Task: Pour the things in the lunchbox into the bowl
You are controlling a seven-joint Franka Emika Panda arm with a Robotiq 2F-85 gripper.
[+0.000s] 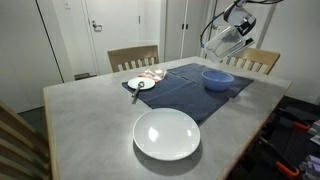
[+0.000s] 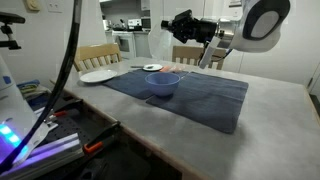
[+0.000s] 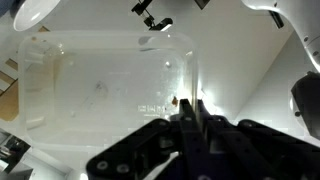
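Next, I release the clear lunchbox on the dark blue cloth point(image 1: 183, 91) between the small white dish and blue bowl.
In the wrist view my gripper point(image 3: 192, 105) is shut on the wall of the clear lunchbox point(image 3: 100, 85), which fills most of the picture. One small reddish piece point(image 3: 176, 101) shows next to the fingers; any others are too small to make out. In both exterior views the gripper point(image 1: 222, 42) point(image 2: 190, 28) is held high above the table, up and behind the blue bowl point(image 1: 217, 78) point(image 2: 163, 84). The bowl stands on a dark blue cloth point(image 1: 185, 92). What lies inside the bowl cannot be seen.
A large white plate point(image 1: 167, 133) point(image 2: 98, 76) sits near one table edge. A small white dish point(image 1: 141, 84) point(image 2: 152, 68) stands at the cloth's corner. Wooden chairs point(image 1: 133, 57) stand behind the table.
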